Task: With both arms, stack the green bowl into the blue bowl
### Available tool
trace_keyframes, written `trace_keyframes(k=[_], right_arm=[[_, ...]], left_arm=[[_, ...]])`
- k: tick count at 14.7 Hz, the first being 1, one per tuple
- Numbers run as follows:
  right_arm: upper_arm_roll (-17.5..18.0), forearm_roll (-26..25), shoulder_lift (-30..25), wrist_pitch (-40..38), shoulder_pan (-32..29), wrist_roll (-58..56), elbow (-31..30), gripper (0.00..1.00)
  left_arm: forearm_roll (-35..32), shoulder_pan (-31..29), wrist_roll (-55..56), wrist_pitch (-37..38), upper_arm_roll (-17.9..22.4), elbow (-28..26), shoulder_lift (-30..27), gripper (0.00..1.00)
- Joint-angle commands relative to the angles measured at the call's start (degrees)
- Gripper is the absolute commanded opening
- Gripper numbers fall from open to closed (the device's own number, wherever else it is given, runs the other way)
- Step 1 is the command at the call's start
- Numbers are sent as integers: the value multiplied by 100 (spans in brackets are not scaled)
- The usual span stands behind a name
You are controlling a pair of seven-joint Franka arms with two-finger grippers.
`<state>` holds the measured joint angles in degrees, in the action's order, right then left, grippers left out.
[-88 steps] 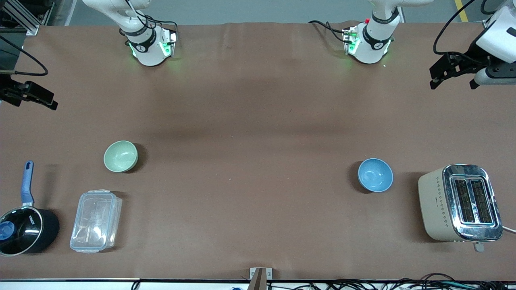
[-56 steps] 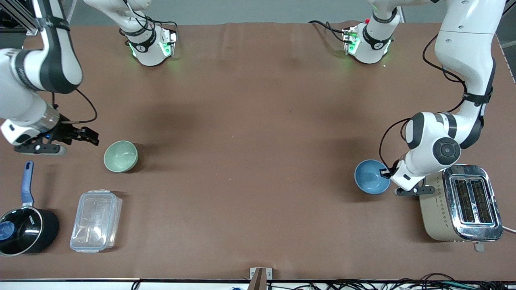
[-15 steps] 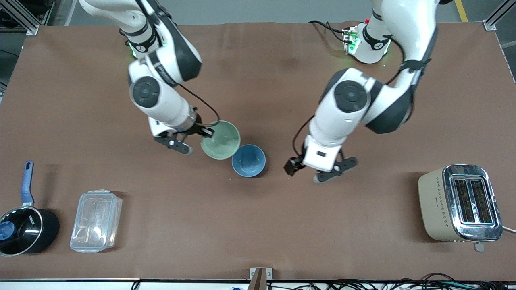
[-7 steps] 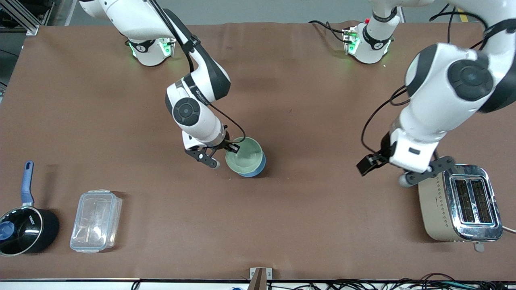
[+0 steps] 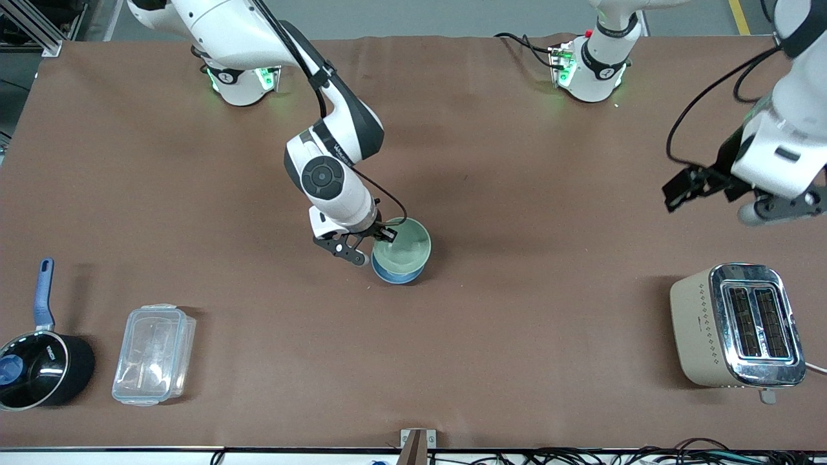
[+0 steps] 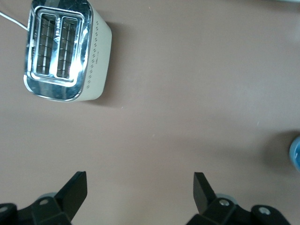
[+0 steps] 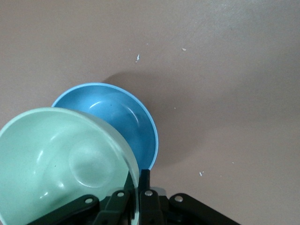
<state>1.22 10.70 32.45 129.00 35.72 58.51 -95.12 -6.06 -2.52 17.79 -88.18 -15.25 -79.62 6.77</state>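
Next, I let go of the green bowl with my right gripper, nested inside the blue bowl (image 5: 397, 256) (image 7: 104, 133) near the middle of the table.
The pale green bowl (image 5: 404, 245) hangs tilted just over the blue bowl (image 5: 395, 275), which stands on the table near its middle. My right gripper (image 5: 382, 234) is shut on the green bowl's rim. In the right wrist view the green bowl (image 7: 56, 159) covers part of the blue bowl (image 7: 124, 124), and my right gripper (image 7: 138, 187) pinches the green rim. My left gripper (image 5: 705, 184) is open and empty, high over the table at the left arm's end, above the toaster's area. In the left wrist view the left gripper (image 6: 139, 187) is wide open over bare table.
A cream and chrome toaster (image 5: 736, 326) stands at the left arm's end, also in the left wrist view (image 6: 63, 51). A clear plastic box (image 5: 154, 354) and a black saucepan with a blue handle (image 5: 39, 361) stand at the right arm's end, near the front camera.
My right gripper has carried the green bowl over the blue bowl and lowered it. My left gripper, which set the blue bowl down mid-table, has drawn back toward its end of the table.
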Motion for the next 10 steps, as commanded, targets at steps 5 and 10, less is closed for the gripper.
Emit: trace_keyframes(k=[5,10], right_arm=[[-78,-147,182,335,-30,161,-86,3],[-78,-147,191,336,14,169,-138,8]], left_arm=[[525,384,-1057,73,953,-747,-905,100],[658,323,-1111,-14,980,-1081,-1036,100]])
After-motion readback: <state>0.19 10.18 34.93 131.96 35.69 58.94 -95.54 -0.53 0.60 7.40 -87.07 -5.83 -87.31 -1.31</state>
